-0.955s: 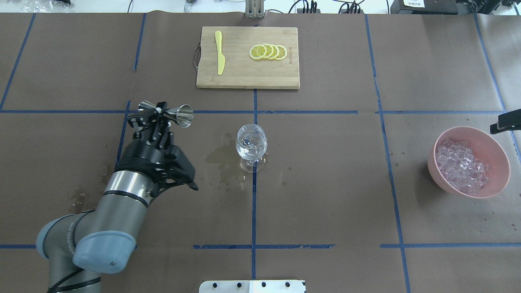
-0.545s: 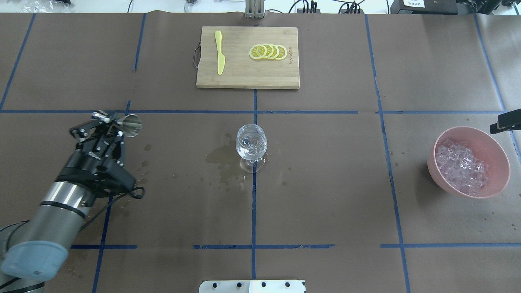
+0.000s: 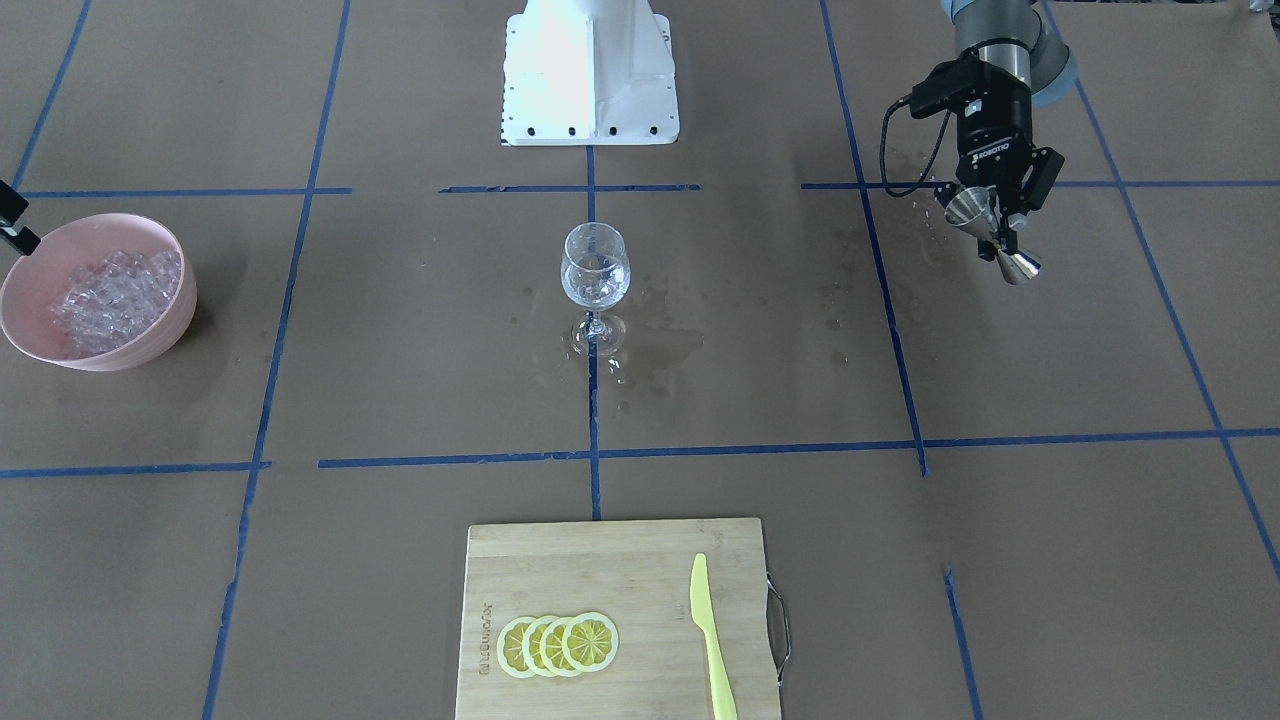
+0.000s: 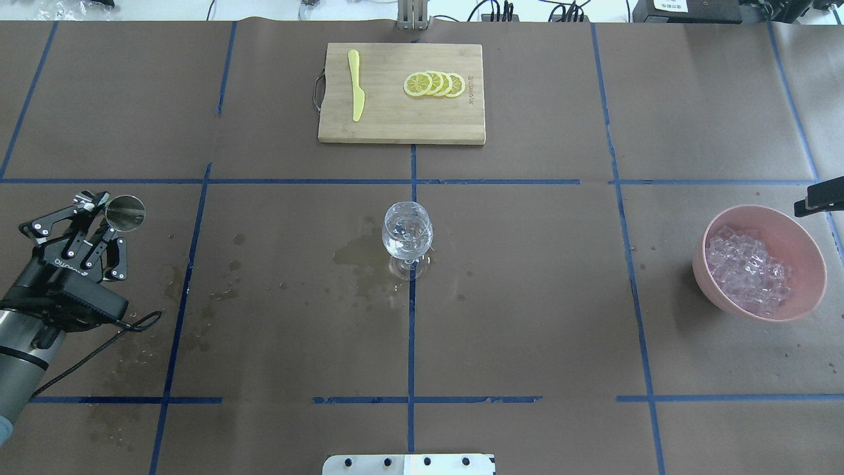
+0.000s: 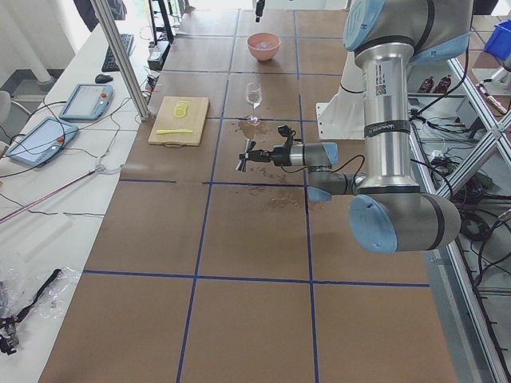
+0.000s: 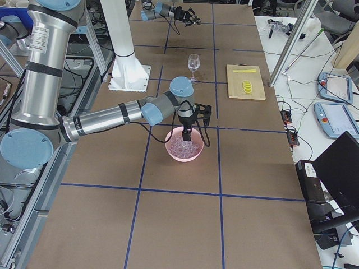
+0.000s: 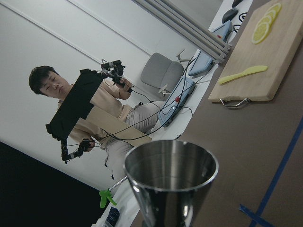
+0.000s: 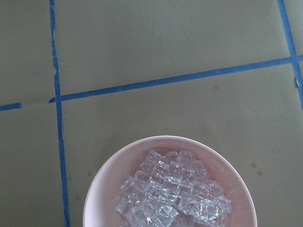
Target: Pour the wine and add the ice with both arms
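Observation:
Next, I lower my right gripper into the middle of the pink bowl [image 3: 101, 295] [image 8: 165, 214] and close it on an ice cube there.
A wine glass [image 4: 407, 234] [image 3: 595, 270] stands at the table's centre, and the clear liquid in it is barely visible. My left gripper [image 4: 99, 216] [image 3: 1000, 225] is at the far left, well away from the glass. It is shut on a steel jigger [image 4: 125, 212] [image 3: 1020, 265] [image 7: 170, 179] held tilted above the paper. Ice [image 4: 748, 270] [image 8: 175, 194] partly fills a pink bowl [image 4: 812, 254] [image 3: 150, 340] at the right. My right gripper [image 6: 187, 134] hangs just above that bowl. Only a black tip of it [image 4: 821, 196] shows overhead, but it is wide open.
A wooden cutting board [image 4: 395, 125] at the far side carries lemon slices [image 4: 435, 84] and a yellow knife [image 4: 356, 86]. Wet patches [image 4: 356, 257] darken the paper beside the glass and under the left arm. A seated person [image 7: 94, 113] is beyond the table.
My left arm has swung left, away from the wine glass to the table's left edge, carrying the jigger. The glass, bowl and right arm have not moved.

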You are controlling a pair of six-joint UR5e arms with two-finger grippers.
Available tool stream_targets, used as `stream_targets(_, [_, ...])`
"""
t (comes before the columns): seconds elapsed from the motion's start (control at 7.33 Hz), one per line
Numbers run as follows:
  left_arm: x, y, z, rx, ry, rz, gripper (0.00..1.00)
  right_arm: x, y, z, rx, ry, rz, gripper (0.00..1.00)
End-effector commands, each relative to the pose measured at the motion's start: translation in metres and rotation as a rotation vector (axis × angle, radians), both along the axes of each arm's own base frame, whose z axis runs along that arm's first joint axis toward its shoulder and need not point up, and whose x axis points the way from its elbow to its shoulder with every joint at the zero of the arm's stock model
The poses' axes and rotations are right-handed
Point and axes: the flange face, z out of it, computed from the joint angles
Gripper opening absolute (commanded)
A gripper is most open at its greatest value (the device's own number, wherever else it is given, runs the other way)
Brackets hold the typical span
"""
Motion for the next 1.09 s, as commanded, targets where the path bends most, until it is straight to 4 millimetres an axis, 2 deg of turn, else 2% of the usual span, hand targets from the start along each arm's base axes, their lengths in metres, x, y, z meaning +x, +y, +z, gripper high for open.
stream_targets(0.0, [0.008,0.003,0.003,-0.120,0.406,0.040,0.00,0.000,0.000,0.001,0.000,0.002,0.000,1.00])
stream_targets(0.41, [0.015,0.006,0.004,-0.260,0.768,0.074,0.00,-0.001,0.000,0.002,0.002,0.005,-0.004,1.00])
stream_targets(0.68, [0.013,0.006,0.003,-0.287,0.867,0.062,0.00,-0.002,0.000,0.006,0.000,0.011,-0.008,1.00])
stream_targets(0.95, [0.007,0.003,-0.001,-0.272,0.880,0.041,0.00,-0.012,0.006,0.009,0.040,0.032,-0.008,1.00])
